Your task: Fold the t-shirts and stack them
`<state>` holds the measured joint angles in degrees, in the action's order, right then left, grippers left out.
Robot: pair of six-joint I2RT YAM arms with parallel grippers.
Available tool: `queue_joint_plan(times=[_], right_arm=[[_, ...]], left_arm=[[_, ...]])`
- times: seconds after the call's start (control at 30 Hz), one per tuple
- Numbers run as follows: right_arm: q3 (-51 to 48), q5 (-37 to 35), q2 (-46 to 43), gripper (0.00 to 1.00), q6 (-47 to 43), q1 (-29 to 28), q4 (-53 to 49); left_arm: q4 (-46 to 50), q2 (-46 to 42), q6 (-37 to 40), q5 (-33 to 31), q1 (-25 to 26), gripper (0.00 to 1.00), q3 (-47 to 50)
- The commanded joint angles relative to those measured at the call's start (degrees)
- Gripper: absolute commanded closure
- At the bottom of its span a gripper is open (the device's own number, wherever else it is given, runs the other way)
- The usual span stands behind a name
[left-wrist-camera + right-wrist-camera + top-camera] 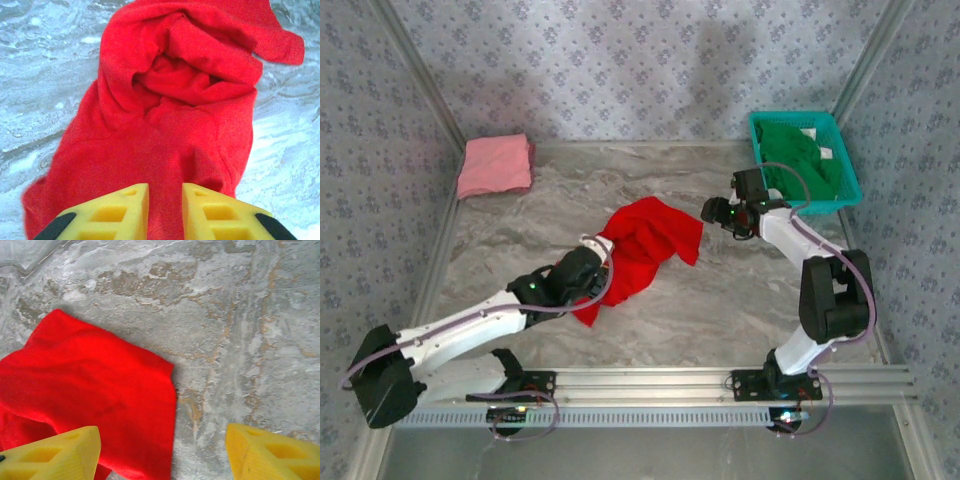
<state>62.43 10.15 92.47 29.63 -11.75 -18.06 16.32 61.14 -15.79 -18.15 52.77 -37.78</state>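
Observation:
My left gripper should take the t-shirt's side edge (40, 196) and pull it out, as the red t-shirt is bunched in folds and that gripper is over flat cloth.
A bright red t-shirt (645, 245) lies crumpled in the middle of the marble table. My left gripper (598, 245) sits low over its left part. In the left wrist view the red t-shirt (170, 100) is bunched into folds, and my left gripper (165, 192) has its jaws a narrow gap apart over smooth cloth. My right gripper (712, 212) hovers at the shirt's right corner. It stands wide open (162, 432), with the red t-shirt (90, 385) reaching under its left finger. A pale pink t-shirt (495, 165) lies folded at the back left. A dark green t-shirt (798, 160) fills the basket.
The teal mesh basket (848, 170) stands at the back right corner, just behind the right arm. Patterned walls close in the table on three sides. A metal rail (660, 380) with both arm bases runs along the near edge. Bare marble (740, 300) shows in front of the red shirt.

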Motion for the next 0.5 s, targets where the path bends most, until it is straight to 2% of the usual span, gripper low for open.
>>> queue_joint_plan(times=[0.0,0.07,0.17,0.2,0.23,0.27,0.33,0.47], right_arm=[[-1.09,3.09,1.2,0.31,1.66,-0.2,1.5],[-0.75,3.38,1.74,0.31,1.45,-0.21,1.65],[0.52,4.31,2.66,0.31,0.91,-0.21,0.71],[0.74,4.84,2.69,0.31,0.96,-0.21,0.43],[0.61,5.26,2.59,0.31,1.04,-0.29,0.48],[0.39,5.36,2.55,0.31,1.02,-0.29,0.54],[-0.32,5.23,2.34,0.31,1.13,-0.29,0.91],[-0.95,5.55,2.74,0.31,1.48,-0.29,1.69]], left_arm=[[-0.84,1.28,-0.63,3.23,-0.21,0.85,2.05],[-1.64,1.65,-2.12,3.16,-0.18,0.98,3.31],[-3.77,1.09,-3.32,3.86,-0.19,1.0,5.64],[-4.24,0.93,-2.92,5.16,-0.18,0.84,6.02],[-4.5,0.99,-2.38,6.75,-0.09,0.57,5.98],[-4.59,1.22,-1.48,8.2,0.04,0.46,5.89],[-4.61,2.24,-0.57,8.26,1.3,0.34,5.61],[-6.96,5.29,-1.36,6.91,1.55,0.35,6.96]])
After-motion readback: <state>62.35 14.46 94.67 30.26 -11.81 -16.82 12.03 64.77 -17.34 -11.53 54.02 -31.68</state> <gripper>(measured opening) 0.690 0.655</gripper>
